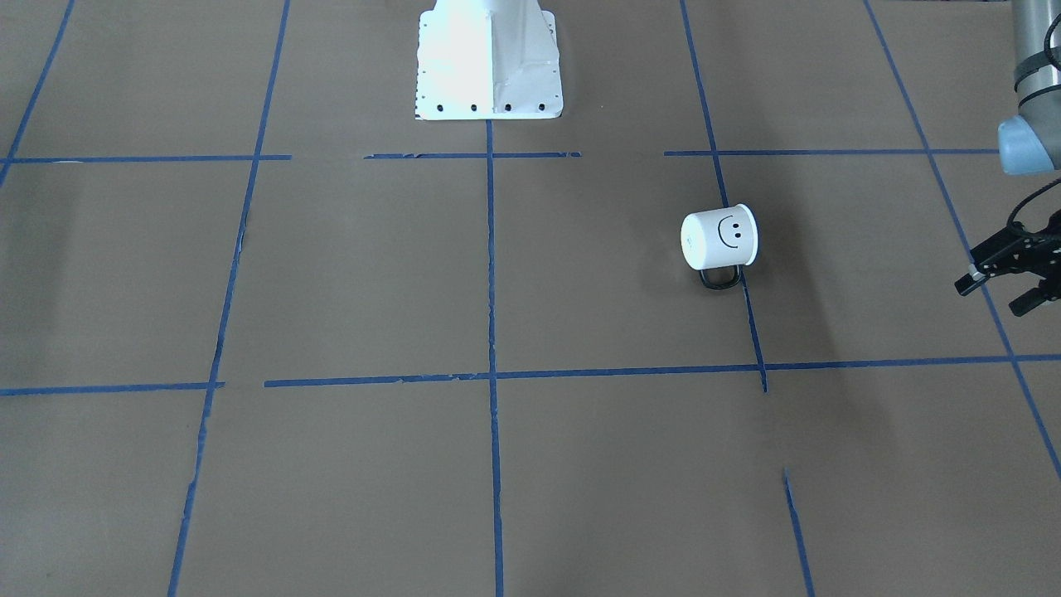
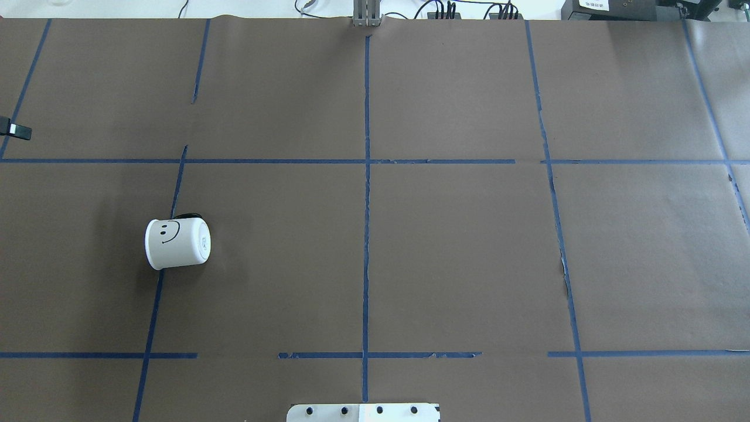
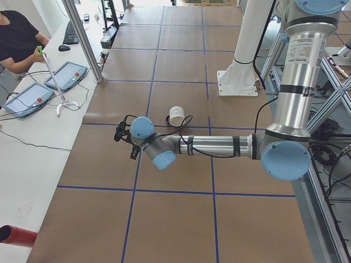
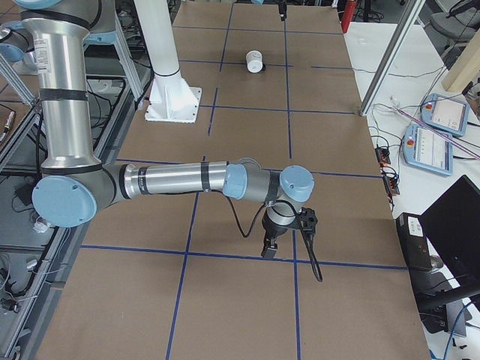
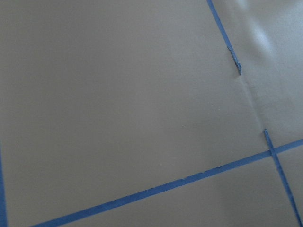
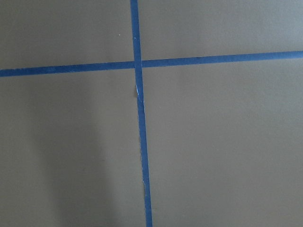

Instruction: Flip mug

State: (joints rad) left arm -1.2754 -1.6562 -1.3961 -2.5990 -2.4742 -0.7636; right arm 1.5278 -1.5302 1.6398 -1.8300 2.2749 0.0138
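Next, my left gripper closes on the white mug's rim [image 1: 752, 223] next to the smiley face. One finger will go inside the opening of the mug.
The white mug [image 1: 719, 238] lies on its side on the brown paper, smiley face up. Its black handle [image 1: 719, 279] points away from the robot's base and its bottom faces the table's middle. It also shows in the overhead view [image 2: 177, 243], and small in both side views [image 3: 176, 115] [image 4: 255, 61]. My left gripper [image 1: 990, 296] hangs open and empty well off to the mug's side, at the view's edge; one fingertip [image 2: 17, 131] shows overhead. My right gripper [image 4: 268, 251] shows only in the exterior right view, far from the mug; it is open.
The robot's white base [image 1: 489, 62] stands at the table's middle edge. Blue tape lines [image 1: 491, 373] divide the brown paper into squares. An operator [image 3: 19, 38] sits at a side bench with pendants. Both wrist views show only paper and tape.
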